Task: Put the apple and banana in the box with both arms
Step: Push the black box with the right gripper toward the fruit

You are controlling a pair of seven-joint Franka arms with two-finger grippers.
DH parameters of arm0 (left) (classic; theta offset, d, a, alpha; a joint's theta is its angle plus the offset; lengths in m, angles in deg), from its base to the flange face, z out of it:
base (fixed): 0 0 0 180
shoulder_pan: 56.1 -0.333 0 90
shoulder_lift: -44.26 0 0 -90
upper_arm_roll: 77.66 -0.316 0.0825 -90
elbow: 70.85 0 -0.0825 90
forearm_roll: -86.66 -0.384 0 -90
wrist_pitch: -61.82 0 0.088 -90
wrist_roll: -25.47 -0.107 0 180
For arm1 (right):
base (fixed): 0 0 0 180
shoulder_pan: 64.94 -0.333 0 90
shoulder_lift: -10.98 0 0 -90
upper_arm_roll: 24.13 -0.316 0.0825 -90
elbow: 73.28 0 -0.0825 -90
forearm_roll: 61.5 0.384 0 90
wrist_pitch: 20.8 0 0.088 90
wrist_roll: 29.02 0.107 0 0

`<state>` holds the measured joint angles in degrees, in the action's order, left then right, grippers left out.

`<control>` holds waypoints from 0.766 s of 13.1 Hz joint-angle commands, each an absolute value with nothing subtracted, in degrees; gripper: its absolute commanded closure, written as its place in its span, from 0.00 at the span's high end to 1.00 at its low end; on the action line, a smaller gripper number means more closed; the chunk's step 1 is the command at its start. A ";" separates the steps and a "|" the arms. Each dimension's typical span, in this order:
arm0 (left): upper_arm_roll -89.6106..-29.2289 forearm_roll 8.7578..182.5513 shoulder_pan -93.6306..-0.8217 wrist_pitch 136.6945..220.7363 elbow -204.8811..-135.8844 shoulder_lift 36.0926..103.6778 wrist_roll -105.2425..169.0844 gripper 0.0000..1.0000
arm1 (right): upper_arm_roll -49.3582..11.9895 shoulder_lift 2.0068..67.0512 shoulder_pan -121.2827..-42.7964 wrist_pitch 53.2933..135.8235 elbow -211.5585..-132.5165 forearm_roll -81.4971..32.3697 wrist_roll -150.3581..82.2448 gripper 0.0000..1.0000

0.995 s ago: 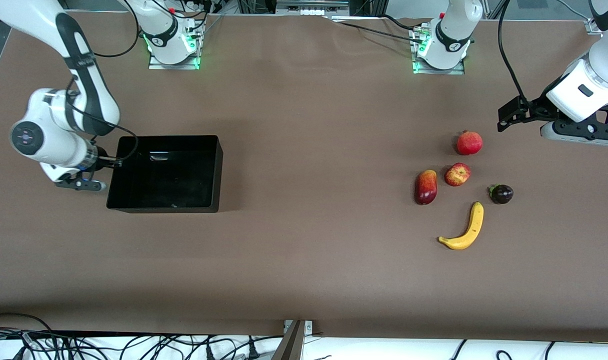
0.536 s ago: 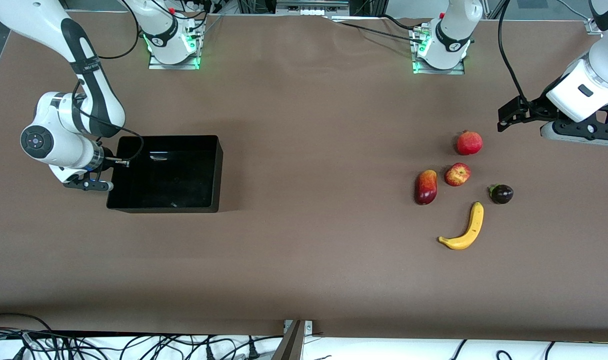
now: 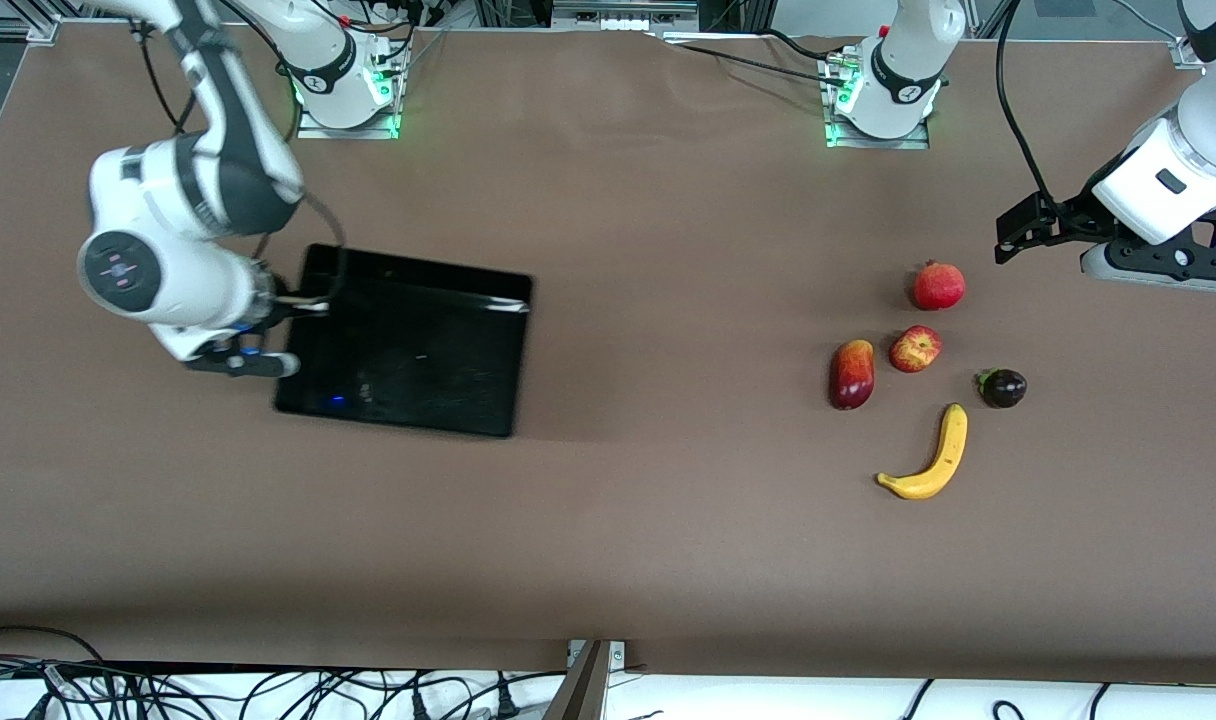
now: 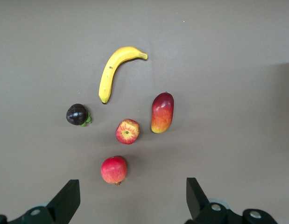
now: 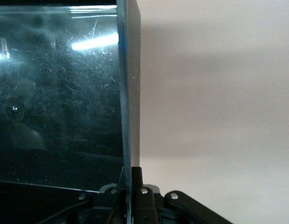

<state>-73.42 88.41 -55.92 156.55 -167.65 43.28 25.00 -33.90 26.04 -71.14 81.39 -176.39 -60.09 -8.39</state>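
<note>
Next, I let go of the black box with my right gripper, setting it on the bare table [image 3: 718, 323] close beside the mango.
The black box [image 3: 408, 345] sits skewed toward the right arm's end of the table. My right gripper [image 3: 286, 335] is shut on its end wall; the right wrist view shows the fingers [image 5: 140, 179] clamped on that thin wall [image 5: 130, 93]. The apple [image 3: 915, 349] and the banana [image 3: 930, 455] lie on the table toward the left arm's end, the banana nearer the front camera. My left gripper [image 3: 1005, 240] waits open and empty above the table beside the fruits. The left wrist view shows the apple [image 4: 128, 131] and banana [image 4: 115, 70] past the open gripper [image 4: 132, 191].
A plain red crowned fruit [image 3: 939, 286] lies farther from the front camera than the apple. A dark red and orange mango [image 3: 852, 373] lies beside the apple, toward the right arm's end. A small dark purple fruit [image 3: 1003, 388] lies beside the banana. Brown table cover [image 3: 668, 300] throughout.
My right gripper has pulled the box toward the table's middle and turned it askew. The left arm and the fruits have not moved.
</note>
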 commanded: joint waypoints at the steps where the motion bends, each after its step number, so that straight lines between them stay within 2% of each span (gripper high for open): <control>1: -73.18 86.93 -55.75 156.03 -166.12 44.00 25.03 1.00 | -33.63 28.81 -78.53 79.74 -171.72 -54.40 -3.29 0.00; 5: -73.18 86.93 -55.75 156.03 -166.12 44.00 25.12 1.00 | -33.63 36.18 -90.05 84.48 -165.67 -51.65 5.48 0.00; 10: -73.18 86.93 -55.75 156.12 -166.12 44.00 25.03 1.00 | -33.63 49.45 -101.67 98.27 -156.96 -51.74 12.19 0.00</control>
<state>-73.31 88.41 -55.89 156.55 -167.64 43.31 25.00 -34.27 44.30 -99.10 96.15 -162.85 -52.82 11.73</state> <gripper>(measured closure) 0.000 0.952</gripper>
